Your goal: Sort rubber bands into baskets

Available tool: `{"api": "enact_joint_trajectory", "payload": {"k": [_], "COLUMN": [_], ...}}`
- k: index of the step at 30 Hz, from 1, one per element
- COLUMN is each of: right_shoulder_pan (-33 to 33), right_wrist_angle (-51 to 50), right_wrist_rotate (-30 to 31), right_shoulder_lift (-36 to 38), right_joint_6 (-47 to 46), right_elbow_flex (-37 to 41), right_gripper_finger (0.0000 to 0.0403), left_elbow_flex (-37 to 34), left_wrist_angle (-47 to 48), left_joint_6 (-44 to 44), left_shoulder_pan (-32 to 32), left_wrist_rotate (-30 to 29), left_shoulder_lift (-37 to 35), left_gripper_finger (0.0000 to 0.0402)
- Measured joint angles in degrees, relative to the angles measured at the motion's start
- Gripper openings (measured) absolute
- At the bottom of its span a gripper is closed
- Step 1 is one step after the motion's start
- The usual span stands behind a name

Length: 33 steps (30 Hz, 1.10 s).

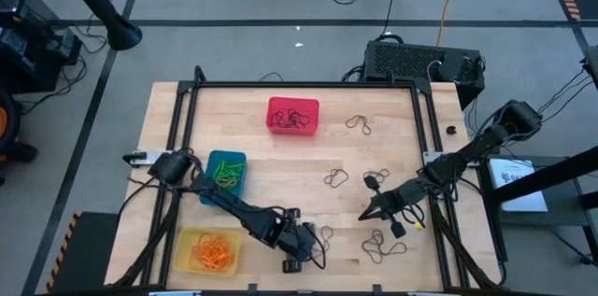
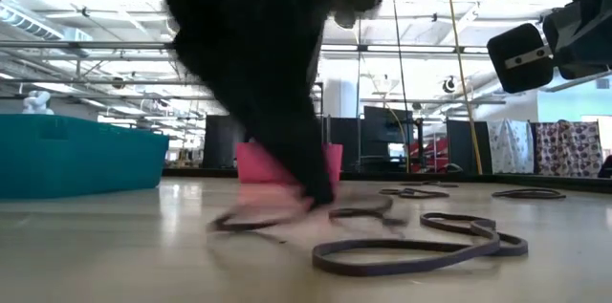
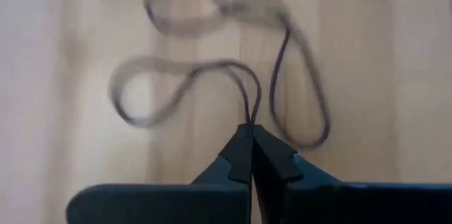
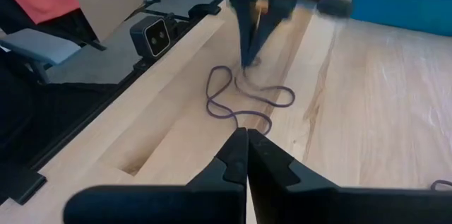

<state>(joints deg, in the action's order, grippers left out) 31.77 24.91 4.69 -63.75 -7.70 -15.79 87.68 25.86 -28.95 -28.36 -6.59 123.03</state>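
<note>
Next, I release the dark rubber band from my left gripper onto the dark rubber bands inside the red basket [image 1: 292, 119].
My left gripper [image 3: 251, 126] stands near the table's front edge [image 1: 316, 243], shut on a dark rubber band [image 3: 212, 83] that lies looped on the wood. The right wrist view shows the same band [image 4: 247, 104] under that gripper. My right gripper [image 1: 366, 215] hangs shut and empty a little to the right, above the table. The red basket [image 1: 293, 116] holds dark bands, the blue basket [image 1: 224, 175] green ones, the yellow basket [image 1: 210, 249] orange ones. My left gripper pinches the dark band between its two fingertips, where two strands of the loop [image 3: 248, 111] run side by side into them. The fingers come slanting down from above. The rest of the band lies slack on the table [image 2: 263, 219].
Several more dark bands lie loose on the wood: at the far right [image 1: 360, 125], in the middle [image 1: 336, 179] [image 1: 377, 181] and near the front [image 1: 383, 245]. A small black camera [image 4: 157, 34] sits at the table's edge.
</note>
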Motion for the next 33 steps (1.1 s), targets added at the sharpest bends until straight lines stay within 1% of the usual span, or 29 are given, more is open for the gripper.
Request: {"api": "enact_joint_trajectory", "payload": {"k": [5,9,12,15,18,22,26,29,31,33], "right_shoulder_pan": [0.0,0.0,0.0,0.0,0.0,-0.1,-1.0,-2.8,-4.7,-7.1], "right_wrist_angle": [-0.6,-0.8,-1.1,-1.1,-1.1,-1.9,-1.9,-1.5,-0.7,0.1], "right_wrist_rotate": [0.0,0.0,0.0,0.4,4.5,11.9,15.1,17.4,18.9,19.4], "right_shoulder_lift": [0.0,0.0,0.0,0.0,0.0,0.0,0.0,0.0,0.0,0.0], "right_joint_6": [-0.1,0.2,0.7,1.3,1.3,1.0,3.0,7.0,9.6,11.3], "right_elbow_flex": [0.0,0.0,0.0,0.0,0.0,0.0,0.0,0.0,0.0,0.0], "right_gripper_finger": [0.0,0.0,0.0,0.0,0.0,0.0,0.0,0.0,0.0,0.0], "left_elbow_flex": [0.2,0.1,0.2,0.2,0.2,0.2,0.2,0.2,0.2,0.1], "left_wrist_angle": [-0.5,-0.7,-0.8,-1.0,-0.1,4.7,9.3,12.2,13.6,13.7], "left_joint_6": [3.5,7.2,7.4,7.3,8.6,11.5,15.7,19.8,22.2,24.6], "left_shoulder_pan": [0.1,0.5,2.0,4.6,8.2,15.3,23.4,30.0,34.5,38.7], "left_wrist_rotate": [-6.7,-15.1,-20.8,-23.6,-25.6,-26.4,-26.0,-25.0,-22.6,-18.3], "left_shoulder_lift": [-4.2,-7.2,-8.7,-9.5,-10.7,-12.7,-15.4,-16.1,-16.2,-16.3], "left_gripper_finger": [0.0003,0.0003,0.0002,0.0002,0.0002,0.0001,0.0001,0.0001,0.0001,0.0001]}}
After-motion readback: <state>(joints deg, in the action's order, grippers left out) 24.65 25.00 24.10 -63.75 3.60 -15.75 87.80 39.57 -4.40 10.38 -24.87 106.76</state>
